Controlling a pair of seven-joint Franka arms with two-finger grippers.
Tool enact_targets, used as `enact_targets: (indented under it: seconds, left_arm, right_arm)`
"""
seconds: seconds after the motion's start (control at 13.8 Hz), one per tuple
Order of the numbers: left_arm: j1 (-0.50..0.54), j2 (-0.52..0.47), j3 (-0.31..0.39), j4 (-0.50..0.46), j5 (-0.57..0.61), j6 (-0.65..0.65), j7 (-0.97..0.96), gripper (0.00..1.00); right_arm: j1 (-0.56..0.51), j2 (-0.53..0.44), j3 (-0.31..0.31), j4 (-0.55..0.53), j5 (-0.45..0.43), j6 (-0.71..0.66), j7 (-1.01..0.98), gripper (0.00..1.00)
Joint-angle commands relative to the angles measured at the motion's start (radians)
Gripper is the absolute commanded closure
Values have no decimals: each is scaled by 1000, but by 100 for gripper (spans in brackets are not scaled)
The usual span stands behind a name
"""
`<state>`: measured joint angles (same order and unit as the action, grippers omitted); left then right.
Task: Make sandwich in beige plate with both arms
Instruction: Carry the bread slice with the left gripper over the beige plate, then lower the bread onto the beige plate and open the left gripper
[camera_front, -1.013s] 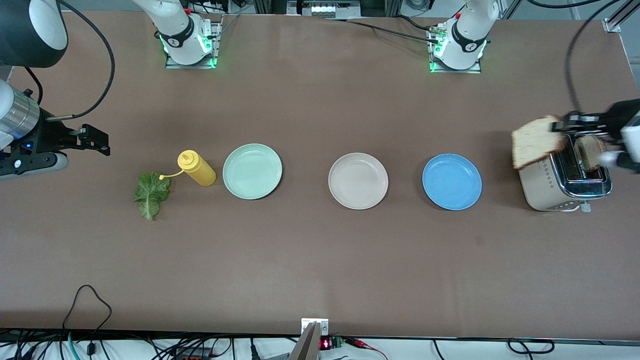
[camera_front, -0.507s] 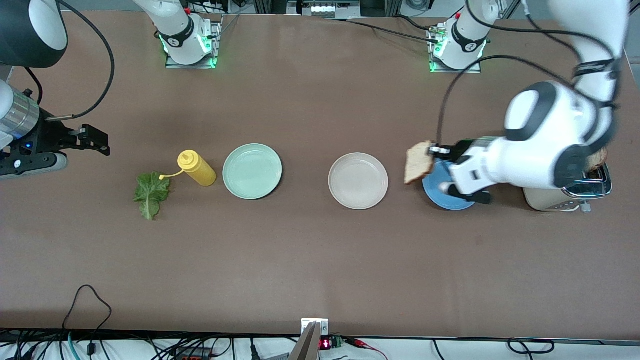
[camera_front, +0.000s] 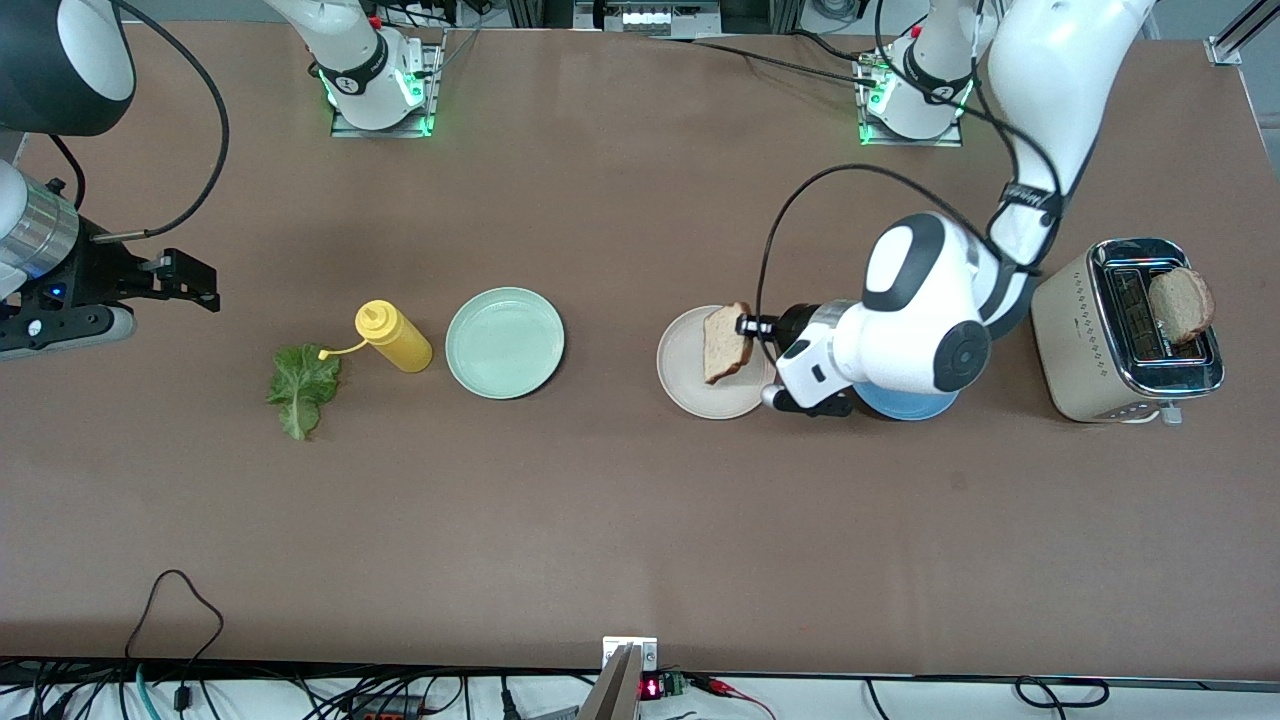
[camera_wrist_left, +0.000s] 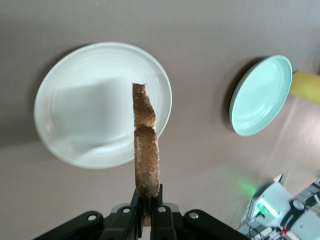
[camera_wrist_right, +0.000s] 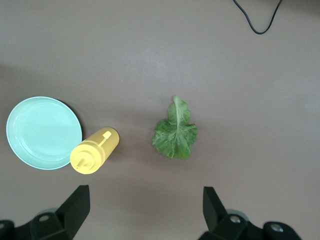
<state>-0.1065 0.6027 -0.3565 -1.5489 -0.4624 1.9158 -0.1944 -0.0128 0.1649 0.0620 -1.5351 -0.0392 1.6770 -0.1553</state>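
Observation:
Next, I let go of the toasted bread slice, still on edge over the beige plate, with my left gripper, laying it flat on the middle of the beige plate (camera_front: 720, 362) (camera_wrist_left: 103, 106).
My left gripper (camera_front: 748, 325) is shut on a toasted bread slice (camera_front: 726, 343) and holds it on edge over the beige plate (camera_front: 690, 388). In the left wrist view the slice (camera_wrist_left: 145, 145) stands edge-on above the plate (camera_wrist_left: 75, 115), clamped at my left gripper (camera_wrist_left: 148, 201). A second slice (camera_front: 1180, 304) sticks out of the toaster (camera_front: 1100, 340). The green lettuce leaf (camera_front: 303, 387) lies on the table toward the right arm's end; it also shows in the right wrist view (camera_wrist_right: 175, 132). My right gripper (camera_front: 185, 280) is open and empty, waiting up off the table at that end; its fingers frame the right wrist view (camera_wrist_right: 145, 210).
A mint-green plate (camera_front: 505, 342) and a yellow squeeze bottle (camera_front: 393, 335) sit between the lettuce and the beige plate. A blue plate (camera_front: 905, 405) lies partly under the left arm's wrist. The toaster stands at the left arm's end.
The left arm has carried the bread slice from above the toaster, over the blue plate, to above the beige plate. The right arm has not moved.

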Motion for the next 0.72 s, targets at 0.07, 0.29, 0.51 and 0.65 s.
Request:
enact_targets:
  seconds: [0.07, 0.29, 0.51, 0.65]
  left_arm:
    - [-35, 43, 7, 12, -25, 74, -10, 99]
    - [-48, 55, 7, 9, -45, 74, -10, 99]
    - [-53, 65, 7, -10, -62, 75, -10, 99]
    - [-55, 71, 7, -14, -64, 75, -8, 99]
  right_arm:
    - [-7, -12, 2, -13, 13, 7, -3, 0]
    - [-6, -12, 2, -13, 13, 9, -3, 0]
    - [-9, -10, 2, -13, 13, 10, -4, 0]
    - [-10, -10, 1, -13, 13, 9, -4, 0]
